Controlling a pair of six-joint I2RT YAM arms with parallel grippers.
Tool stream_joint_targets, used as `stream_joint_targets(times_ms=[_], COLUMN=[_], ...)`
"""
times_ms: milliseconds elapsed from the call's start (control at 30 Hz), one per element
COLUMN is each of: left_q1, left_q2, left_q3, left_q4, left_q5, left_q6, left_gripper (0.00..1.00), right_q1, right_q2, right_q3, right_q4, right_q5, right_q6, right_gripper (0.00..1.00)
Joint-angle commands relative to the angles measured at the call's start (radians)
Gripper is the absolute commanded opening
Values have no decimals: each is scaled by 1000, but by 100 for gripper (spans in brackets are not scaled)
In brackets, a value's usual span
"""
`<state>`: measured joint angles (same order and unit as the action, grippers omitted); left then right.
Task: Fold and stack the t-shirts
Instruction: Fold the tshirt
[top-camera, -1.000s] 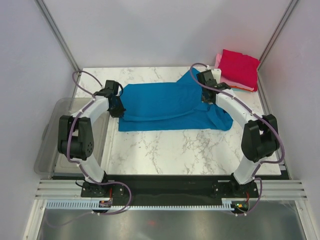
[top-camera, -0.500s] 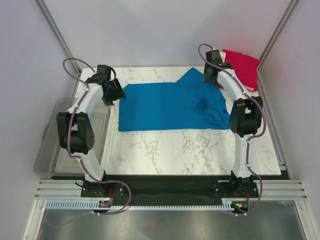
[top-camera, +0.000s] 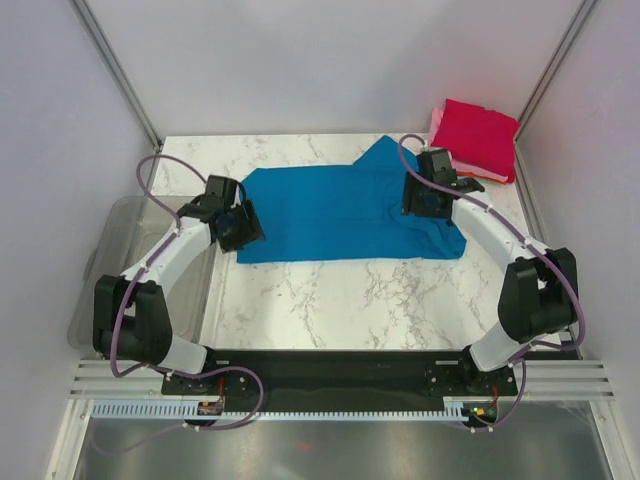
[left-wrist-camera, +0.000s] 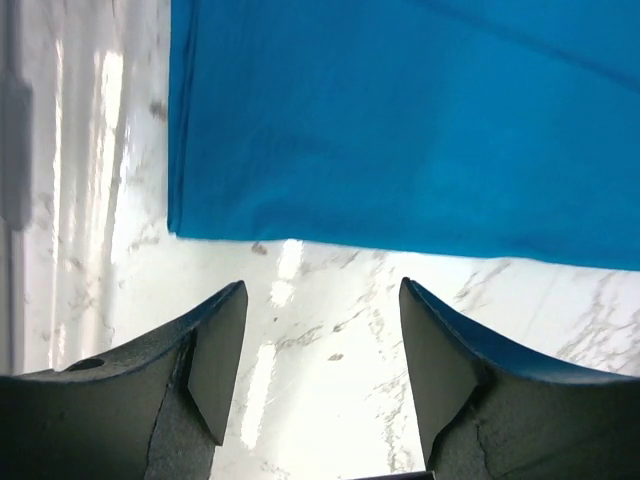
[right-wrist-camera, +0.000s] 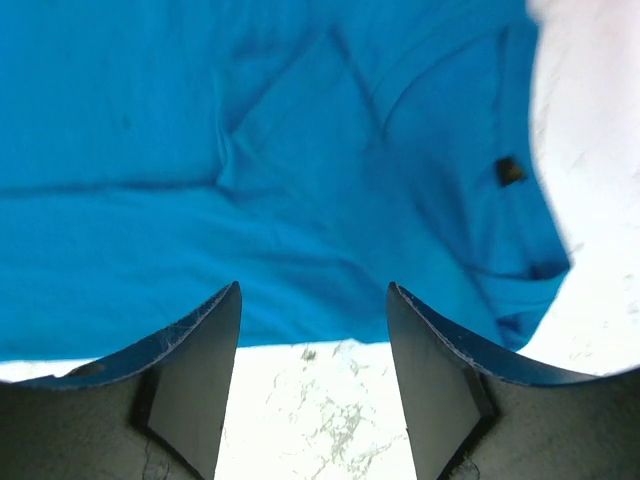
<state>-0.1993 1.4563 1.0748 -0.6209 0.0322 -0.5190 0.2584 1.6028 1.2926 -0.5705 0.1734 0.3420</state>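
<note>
The robot's right gripper should next go to the near corner (top-camera: 461, 252) (right-wrist-camera: 520, 333) of the blue t-shirt's neck end, close to the small black tag, and close there.
A bright blue t-shirt (top-camera: 340, 212) lies flat across the middle of the marble table, folded into a wide band, with its sleeve and neck end at the right. My left gripper (top-camera: 240, 225) hovers open over the shirt's near left corner. In the left wrist view the blue t-shirt (left-wrist-camera: 400, 120) fills the top, and bare marble shows between the left gripper's (left-wrist-camera: 322, 300) fingers. My right gripper (top-camera: 425, 195) hangs open above the shirt's right part. In the right wrist view the blue t-shirt's (right-wrist-camera: 250, 200) near hem runs just ahead of the right gripper (right-wrist-camera: 313, 300). Neither gripper holds anything.
A stack of folded t-shirts sits at the back right corner, crimson red (top-camera: 478, 135) on top and a pink edge (top-camera: 437, 118) beneath. A clear grey plastic bin (top-camera: 105, 290) stands on the table's left side. Grey walls close in on both sides.
Both grippers were shut on the shirt's ends a second ago and have opened and let go. Both arms swung back and now sit nearer the shirt's front edge. The shirt lies flatter.
</note>
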Motion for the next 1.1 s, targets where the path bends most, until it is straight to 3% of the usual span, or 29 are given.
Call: stream_joint_targets(times_ms=[0, 300, 633, 867, 1067], left_q1=[1, 1, 3, 6, 12], left_q2=[-48, -140, -148, -139, -128], left_q3=[-107, -302, -369, -380, -389], left_q4=[143, 217, 300, 332, 351], left_q5=[35, -95, -172, -198, -209], left_q6=[-93, -176, -207, -202, -200], left_gripper=[69, 76, 78, 77, 76], right_q1=[19, -56, -224, -442, -458], right_q2=[-4, -204, -313, -279, -238], right_q3=[-94, -374, -598, -658, -678], right_q4=[20, 37, 205, 339, 409], right_q5=[34, 138, 17, -170, -253], right_q6=[18, 138, 236, 253, 268], right_gripper=[67, 66, 56, 52, 51])
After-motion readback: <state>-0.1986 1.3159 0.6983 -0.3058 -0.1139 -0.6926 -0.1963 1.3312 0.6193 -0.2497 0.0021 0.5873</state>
